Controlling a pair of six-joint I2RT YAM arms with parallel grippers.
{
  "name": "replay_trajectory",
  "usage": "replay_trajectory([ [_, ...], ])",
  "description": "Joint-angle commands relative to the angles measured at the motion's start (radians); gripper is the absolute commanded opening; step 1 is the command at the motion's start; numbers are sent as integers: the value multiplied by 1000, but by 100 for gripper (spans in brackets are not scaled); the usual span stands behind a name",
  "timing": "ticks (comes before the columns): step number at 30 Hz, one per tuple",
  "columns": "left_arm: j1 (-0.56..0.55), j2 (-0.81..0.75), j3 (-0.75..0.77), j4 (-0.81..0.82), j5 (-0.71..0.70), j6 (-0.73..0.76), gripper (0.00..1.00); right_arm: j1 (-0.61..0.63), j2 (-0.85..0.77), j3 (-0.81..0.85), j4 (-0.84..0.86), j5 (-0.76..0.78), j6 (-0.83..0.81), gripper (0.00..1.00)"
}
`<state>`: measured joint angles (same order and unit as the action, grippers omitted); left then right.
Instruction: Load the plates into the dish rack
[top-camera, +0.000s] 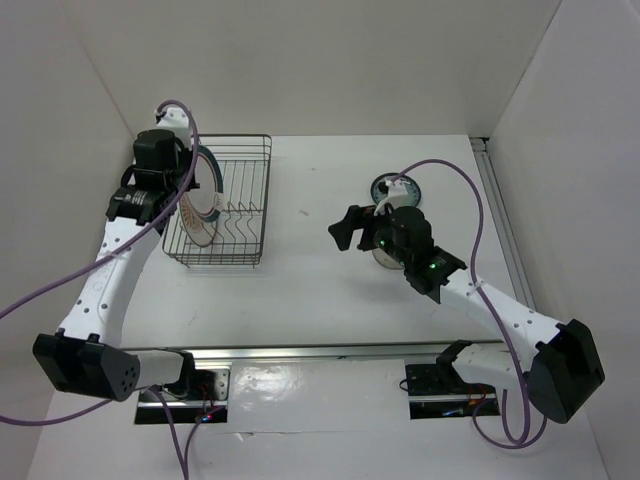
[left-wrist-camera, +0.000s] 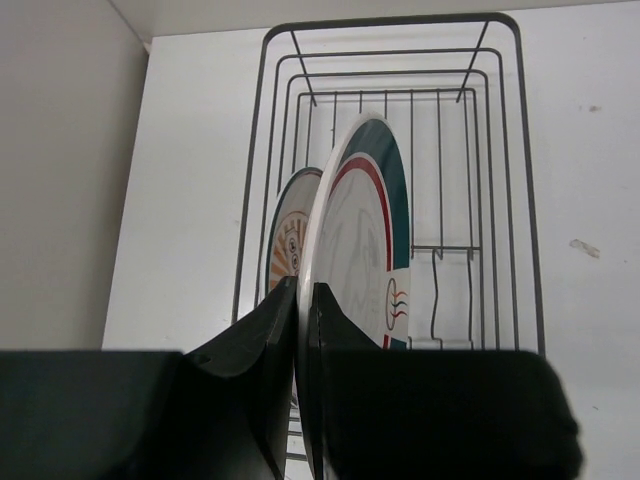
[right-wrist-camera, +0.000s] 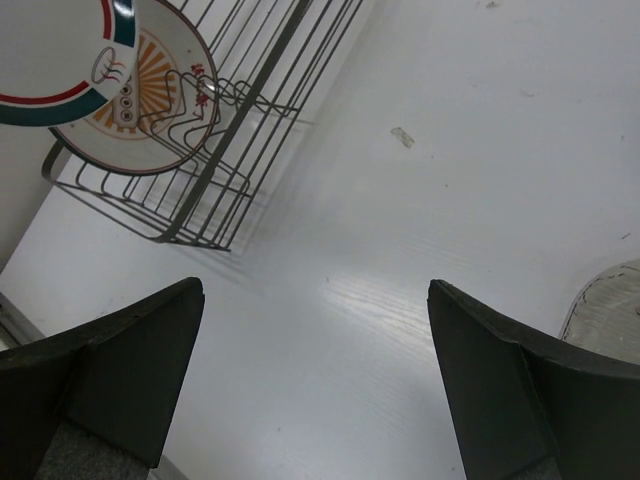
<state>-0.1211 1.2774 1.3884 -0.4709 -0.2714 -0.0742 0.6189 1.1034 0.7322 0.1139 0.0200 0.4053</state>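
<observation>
My left gripper will let go of the white plate upright in the dish rack slot (top-camera: 219, 213) (left-wrist-camera: 362, 310) next to the orange sunburst plate.
My left gripper (left-wrist-camera: 303, 290) is shut on the rim of the white plate with the dark-green-and-red rim (left-wrist-camera: 365, 240), which it holds on edge over the near-left part of the dish rack (left-wrist-camera: 500, 150). Just behind it the orange sunburst plate (left-wrist-camera: 285, 235) stands upright in the rack. From above, the left gripper (top-camera: 185, 182) and the held plate (top-camera: 212, 172) are at the left side of the rack (top-camera: 250, 200). My right gripper (top-camera: 350, 230) is open mid-table with nothing between its fingers. The dark teal plate (top-camera: 395, 188) and the translucent grey plate (right-wrist-camera: 610, 310) lie flat by the right arm.
White walls close in the table on the left, back and right. A metal rail (top-camera: 505, 230) runs along the right edge. The right arm (top-camera: 470, 295) covers most of the grey plate in the top view.
</observation>
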Motion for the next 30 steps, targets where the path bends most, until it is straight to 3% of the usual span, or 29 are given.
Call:
replay_trajectory([
  [1,0,-38,-25,112,-48,73,0,-2,-4,39,24,-57,-13,100],
  [16,0,-41,-89,282,-46,232,0,-2,7,-2,73,-149,15,100],
  [30,0,16,-147,330,-17,205,0,-2,16,-2,82,-161,6,100],
])
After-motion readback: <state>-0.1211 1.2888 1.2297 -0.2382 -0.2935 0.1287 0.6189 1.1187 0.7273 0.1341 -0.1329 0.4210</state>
